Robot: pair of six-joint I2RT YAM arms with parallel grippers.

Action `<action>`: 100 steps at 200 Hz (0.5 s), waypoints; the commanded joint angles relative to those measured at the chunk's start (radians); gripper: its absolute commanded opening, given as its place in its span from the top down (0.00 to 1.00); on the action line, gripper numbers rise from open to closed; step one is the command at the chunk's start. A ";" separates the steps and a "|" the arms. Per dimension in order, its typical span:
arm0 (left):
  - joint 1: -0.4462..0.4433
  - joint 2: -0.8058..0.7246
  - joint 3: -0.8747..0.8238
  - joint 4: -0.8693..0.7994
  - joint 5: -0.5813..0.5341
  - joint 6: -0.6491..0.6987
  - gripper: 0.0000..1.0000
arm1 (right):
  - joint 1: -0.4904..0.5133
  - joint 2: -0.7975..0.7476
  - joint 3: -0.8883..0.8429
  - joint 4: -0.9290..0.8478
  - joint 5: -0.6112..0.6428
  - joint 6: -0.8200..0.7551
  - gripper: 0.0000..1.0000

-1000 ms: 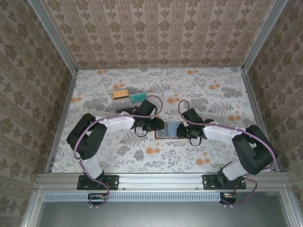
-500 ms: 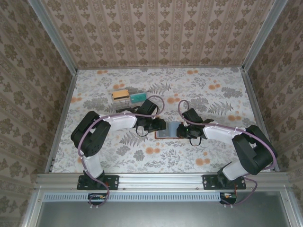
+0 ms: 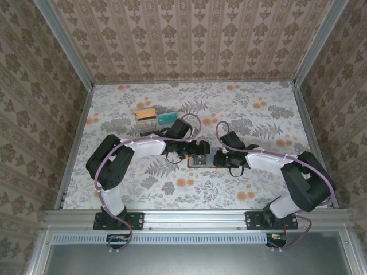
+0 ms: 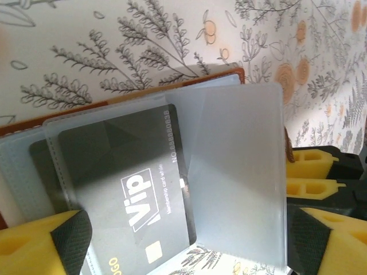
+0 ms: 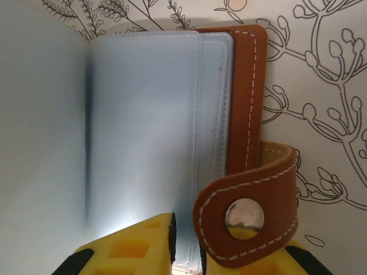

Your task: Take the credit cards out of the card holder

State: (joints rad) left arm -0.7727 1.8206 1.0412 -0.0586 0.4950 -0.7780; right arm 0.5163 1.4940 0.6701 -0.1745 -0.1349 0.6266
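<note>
The end of the VIP card sticks out toward my right gripper, so my left gripper needs to pinch the sleeves' stitched edge [image 4: 61, 175] while my right gripper pulls the card out.
The brown leather card holder [image 3: 202, 160] lies open at the table's middle, between both grippers. In the left wrist view its clear sleeves [image 4: 241, 172] fan up over the brown cover [image 4: 189, 80], and a black "VIP" card [image 4: 126, 195] sits in one sleeve. My left gripper [image 4: 189, 252] is open, its yellow fingers [image 4: 40, 246] wide apart on either side of the sleeves. My right gripper [image 5: 186, 252] is shut on the edge of the holder's blue-grey lining [image 5: 149, 126], beside the snap strap [image 5: 246, 212].
An orange card [image 3: 146, 114] and a green card [image 3: 167, 117] lie on the floral tabletop at the back left, behind the left arm. Aluminium rails and patterned walls enclose the table [image 3: 258, 109].
My left gripper has moved right, from beside the holder to over its left half. The right gripper has kept its hold and not moved.
</note>
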 commanded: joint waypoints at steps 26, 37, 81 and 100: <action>-0.004 0.019 0.006 0.005 0.023 0.008 0.04 | -0.004 -0.077 -0.034 -0.028 0.038 0.024 0.73; -0.003 0.020 0.005 0.001 0.024 0.008 0.04 | -0.008 -0.129 -0.030 -0.043 0.061 0.022 0.69; 0.001 0.003 0.006 -0.019 0.006 0.018 0.09 | -0.025 -0.277 -0.012 -0.092 0.109 0.010 0.62; 0.013 -0.030 0.000 -0.040 -0.013 0.025 0.13 | -0.027 -0.272 0.005 -0.064 0.027 0.004 0.60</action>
State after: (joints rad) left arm -0.7712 1.8206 1.0412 -0.0631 0.4988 -0.7757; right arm 0.4942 1.2263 0.6464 -0.2211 -0.0597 0.6388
